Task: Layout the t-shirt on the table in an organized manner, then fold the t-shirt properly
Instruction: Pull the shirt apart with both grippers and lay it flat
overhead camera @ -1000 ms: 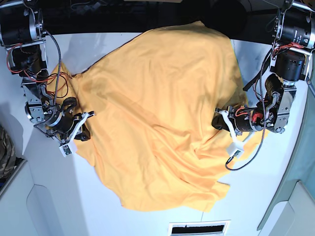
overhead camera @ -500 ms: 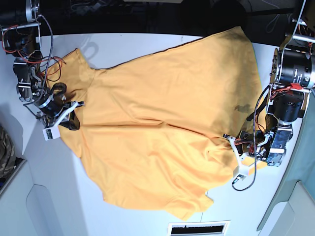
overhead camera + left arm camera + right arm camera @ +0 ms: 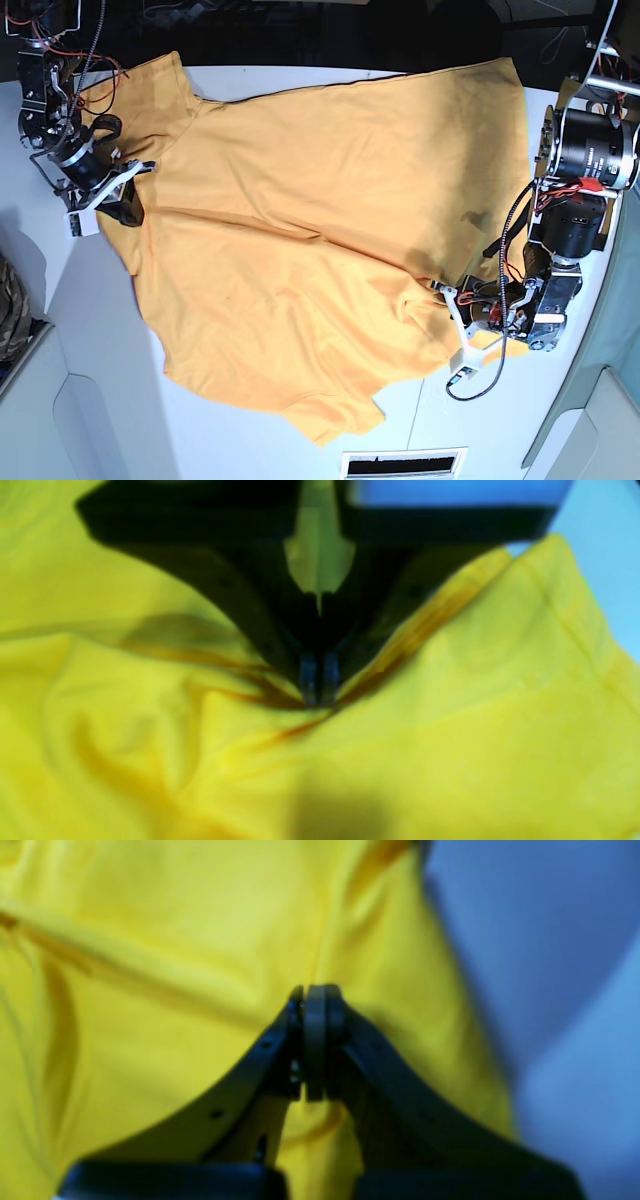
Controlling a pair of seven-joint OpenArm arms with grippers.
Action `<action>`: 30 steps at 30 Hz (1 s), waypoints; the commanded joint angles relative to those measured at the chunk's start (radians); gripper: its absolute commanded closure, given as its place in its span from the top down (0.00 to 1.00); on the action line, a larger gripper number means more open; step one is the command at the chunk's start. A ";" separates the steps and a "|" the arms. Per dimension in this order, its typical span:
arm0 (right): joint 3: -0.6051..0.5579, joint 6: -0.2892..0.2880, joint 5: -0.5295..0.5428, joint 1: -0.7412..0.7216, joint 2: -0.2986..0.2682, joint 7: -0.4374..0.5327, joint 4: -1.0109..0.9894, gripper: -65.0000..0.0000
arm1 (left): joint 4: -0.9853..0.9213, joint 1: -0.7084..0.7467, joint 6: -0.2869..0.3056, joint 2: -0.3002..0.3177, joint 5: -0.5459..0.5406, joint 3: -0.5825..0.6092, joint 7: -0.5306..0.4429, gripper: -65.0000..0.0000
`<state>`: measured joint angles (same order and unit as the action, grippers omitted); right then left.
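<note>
I need to let go of the bunched fold with my left gripper over the t-shirt's far part [image 3: 443,318], a little closer to the vent slot.
The orange-yellow t-shirt [image 3: 320,230] lies spread and wrinkled across the white table [image 3: 100,380], with one sleeve at the far left. My right gripper [image 3: 128,207] is at the shirt's left edge, shut on the cloth. In the right wrist view its fingertips [image 3: 312,1000] meet over the yellow t-shirt [image 3: 150,965]. My left gripper [image 3: 438,289] is at the near right, shut on a bunched fold. The left wrist view shows that gripper [image 3: 317,697] pinching the t-shirt [image 3: 450,730], creases running out from the pinch.
Camouflage fabric [image 3: 10,320] sits past the table's left edge. A vent slot [image 3: 405,465] lies at the near edge. The shirt's far edge reaches the dark back border. Bare table [image 3: 550,990] shows beside the right gripper.
The two grippers have pulled apart, the right one toward the far left and the left one toward the near side. The shirt has been drawn wider and flatter between them.
</note>
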<state>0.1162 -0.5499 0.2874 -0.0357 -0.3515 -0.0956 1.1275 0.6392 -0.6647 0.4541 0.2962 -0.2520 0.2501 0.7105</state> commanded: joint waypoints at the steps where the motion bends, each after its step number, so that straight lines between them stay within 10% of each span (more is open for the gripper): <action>1: 0.009 0.001 0.013 -0.045 -0.013 0.028 0.018 0.00 | 0.040 -0.039 0.007 0.007 -0.027 -0.002 -0.010 0.00; 13: -0.033 0.003 0.001 -0.407 0.095 -0.042 -0.295 0.00 | 0.159 0.005 0.040 0.096 -0.258 -0.002 0.136 0.00; 19: -0.164 0.005 -0.193 -0.488 0.156 -0.001 -0.475 0.00 | 0.159 0.113 0.099 0.181 -0.365 -0.002 0.195 0.00; 30: -0.245 0.148 -0.283 -0.482 0.061 0.039 -0.513 0.00 | 0.154 0.202 0.002 0.181 -0.079 -0.002 -0.009 0.00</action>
<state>-0.1314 -0.4191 0.0177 -0.4992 -0.2729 -0.0345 0.6109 0.7921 -0.4480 0.4831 0.4664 -0.3626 0.2478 0.6758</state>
